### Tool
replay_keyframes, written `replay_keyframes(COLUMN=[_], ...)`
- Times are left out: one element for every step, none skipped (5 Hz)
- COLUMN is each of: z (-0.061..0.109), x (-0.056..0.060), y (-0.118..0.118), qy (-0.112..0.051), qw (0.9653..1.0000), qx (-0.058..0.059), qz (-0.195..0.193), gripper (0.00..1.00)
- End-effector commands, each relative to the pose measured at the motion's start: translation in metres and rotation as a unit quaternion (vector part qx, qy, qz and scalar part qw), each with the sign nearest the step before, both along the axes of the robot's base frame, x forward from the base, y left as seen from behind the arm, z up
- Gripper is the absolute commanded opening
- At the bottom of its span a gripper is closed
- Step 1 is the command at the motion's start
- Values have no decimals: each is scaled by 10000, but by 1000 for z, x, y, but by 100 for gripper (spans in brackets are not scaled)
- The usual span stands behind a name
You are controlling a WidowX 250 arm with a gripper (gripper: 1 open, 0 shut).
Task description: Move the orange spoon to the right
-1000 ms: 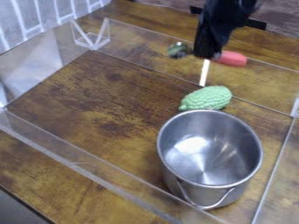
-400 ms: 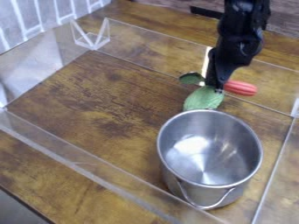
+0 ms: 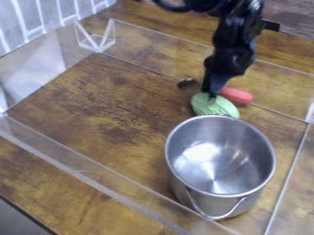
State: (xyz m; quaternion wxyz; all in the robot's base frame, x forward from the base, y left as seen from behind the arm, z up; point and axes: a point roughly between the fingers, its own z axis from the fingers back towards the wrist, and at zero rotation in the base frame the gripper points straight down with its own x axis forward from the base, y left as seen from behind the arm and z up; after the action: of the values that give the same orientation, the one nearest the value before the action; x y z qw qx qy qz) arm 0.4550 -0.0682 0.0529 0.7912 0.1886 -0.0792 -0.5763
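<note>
The robot's gripper should next rise and open empty above the orange spoon, which stays on the wooden table (image 3: 204,96) just behind the green toy vegetable.
The orange spoon (image 3: 240,95) lies crosswise just behind the steel pot. Its red-orange handle sticks out to the right of my gripper (image 3: 212,89) and its small dark-looking bowl end out to the left. My gripper comes down from above, jaws shut on the spoon's middle, and hides that part. The spoon sits right over the back edge of the bumpy green toy vegetable (image 3: 221,107). Whether it touches the vegetable I cannot tell.
A steel pot (image 3: 203,197) stands at the front right, close under the green vegetable. Clear acrylic walls (image 3: 25,78) fence the wooden table, and a small clear stand (image 3: 95,35) sits at the back left.
My gripper has carried the spoon from the back of the table forward to just behind the pot. In the last stretch it shifted slightly left.
</note>
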Motion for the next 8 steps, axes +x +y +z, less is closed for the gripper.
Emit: replay_keyframes(z=[48, 67, 81, 91, 100, 86, 66, 52], x=[6, 8, 5, 6, 4, 2, 1, 0], y=[0, -11, -25, -20, -9, 1, 10, 16], qy=[-554, -643, -848, -948, -1070, -1173, -1190, -1212], qw=[9983, 9971, 9952, 9929, 9898, 9900, 9910, 9917], qx=[83, 335, 460, 550, 608, 513, 405, 339], qz=[134, 216, 184, 453, 713, 596, 461, 279], gripper=[0, 0, 100, 0, 0, 0, 100, 100])
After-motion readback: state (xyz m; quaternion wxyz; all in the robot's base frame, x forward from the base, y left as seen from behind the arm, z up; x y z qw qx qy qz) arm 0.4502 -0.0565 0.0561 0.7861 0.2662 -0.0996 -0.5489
